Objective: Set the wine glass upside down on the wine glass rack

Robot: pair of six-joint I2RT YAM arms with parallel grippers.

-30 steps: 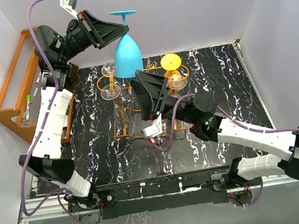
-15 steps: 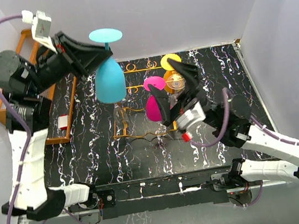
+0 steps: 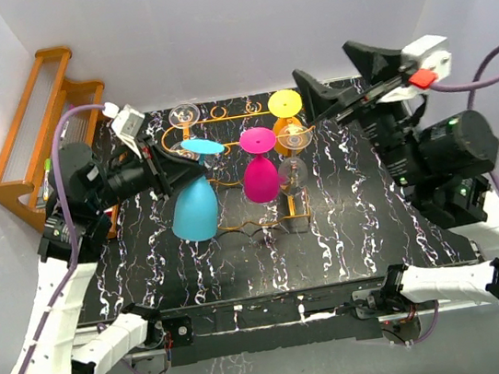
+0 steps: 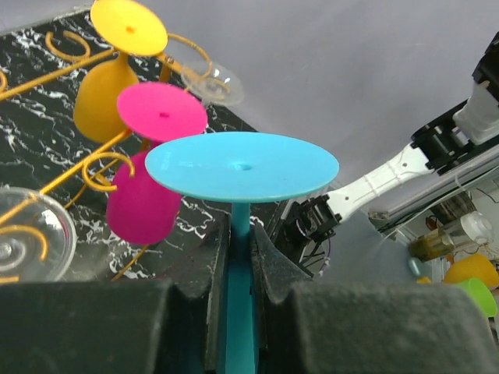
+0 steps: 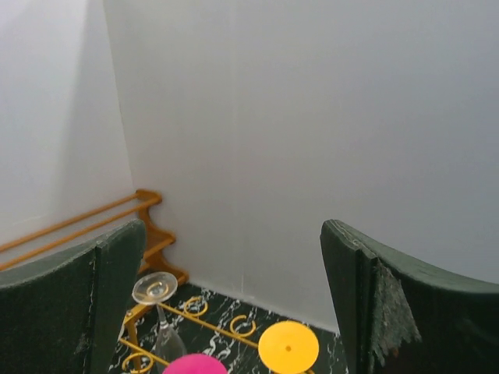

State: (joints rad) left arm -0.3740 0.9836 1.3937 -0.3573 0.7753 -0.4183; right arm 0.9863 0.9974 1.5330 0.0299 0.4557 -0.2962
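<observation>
The robot's left gripper should release the blue wine glass on the wire rack (image 3: 228, 184) (image 4: 97, 181) close beside the pink glass.
My left gripper (image 3: 192, 163) is shut on the stem of a blue wine glass (image 3: 195, 209). It holds the glass upside down, foot up, at the left front of the orange-gold wire rack (image 3: 221, 116). In the left wrist view the fingers (image 4: 195, 265) clamp the blue stem (image 4: 240, 265) under its foot. A pink glass (image 3: 260, 174) and a yellow glass (image 3: 285, 104) hang upside down on the rack, with clear glasses (image 3: 185, 114) beside them. My right gripper (image 3: 321, 61) is open and empty, raised above the rack's right end; it is also open in its own view (image 5: 232, 230).
A brown wooden stepped rack (image 3: 36, 124) stands against the left wall on the marbled black tabletop (image 3: 365, 217). The right wrist view shows the yellow foot (image 5: 288, 347), a clear glass (image 5: 154, 287) and the wooden rack (image 5: 117, 210) below.
My left gripper has come down with the blue glass to the rack's left front. My right gripper has drawn away from the pink glass, which hangs on the rack, and risen to the right.
</observation>
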